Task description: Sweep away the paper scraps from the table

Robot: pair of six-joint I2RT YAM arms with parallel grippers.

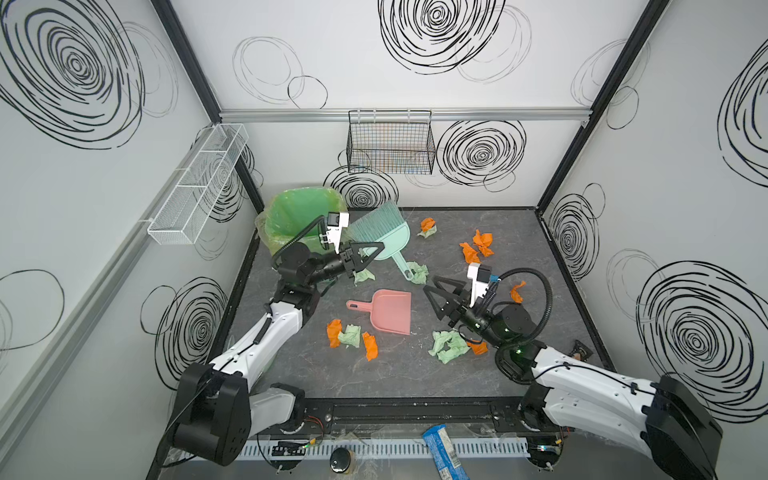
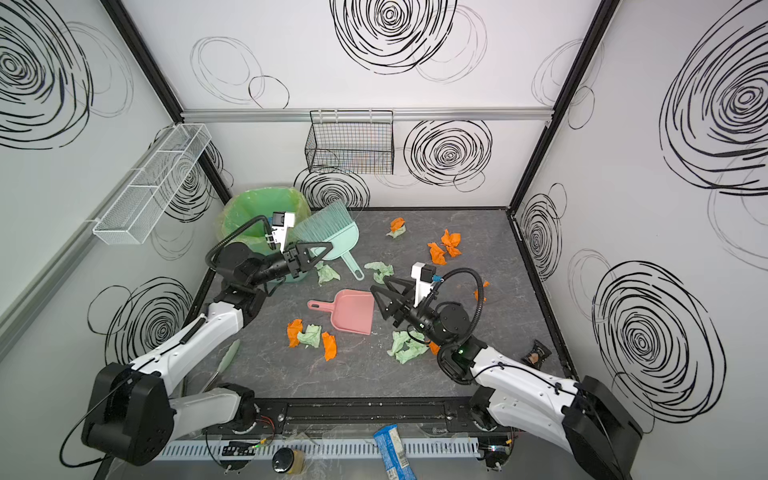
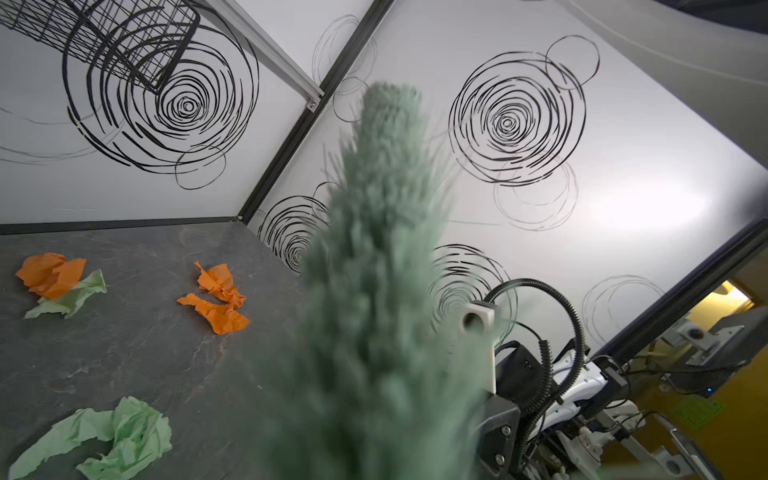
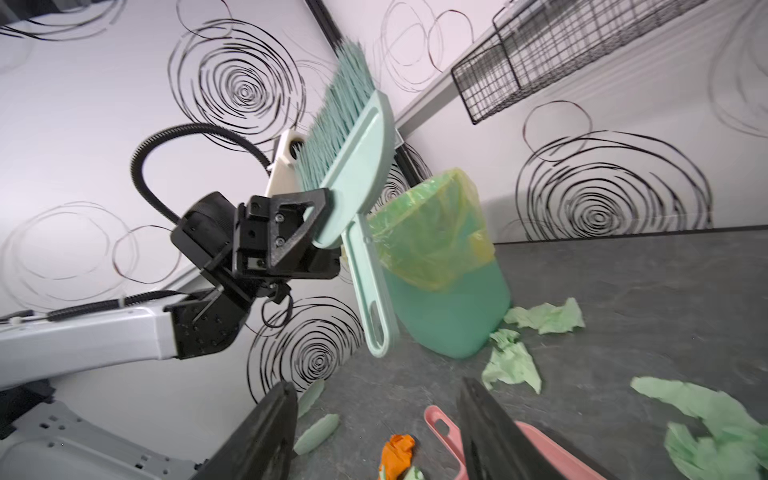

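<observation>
Next, my right gripper needs to go to the handle (image 1: 401,264) (image 4: 368,280) of the teal hand brush and close there, because my left gripper holds the brush's head.
Paper scraps, orange (image 1: 482,245) and mint green (image 1: 446,347), lie scattered over the dark grey table (image 1: 395,382); the left wrist view shows orange scraps (image 3: 216,299) and a green scrap (image 3: 124,432). My left gripper (image 1: 372,249) (image 2: 318,249) (image 4: 320,212) is shut on the head of a teal hand brush (image 1: 384,232) (image 2: 336,232) (image 4: 357,166), held in the air beside the bin, bristles up. A blur of bristles (image 3: 382,249) hides its jaws in its own wrist view. My right gripper (image 1: 432,301) (image 2: 378,301) (image 4: 378,386) is open and holds nothing, just right of the pink dustpan (image 1: 388,311) (image 2: 351,311) (image 4: 440,424), which lies flat mid-table.
A green bin (image 1: 295,216) (image 4: 449,291) with a yellow-green bag stands at the back left corner. A black wire basket (image 1: 390,143) and a white mesh basket (image 1: 199,183) hang on the walls. A small dark packet (image 1: 579,353) lies near the table's right edge.
</observation>
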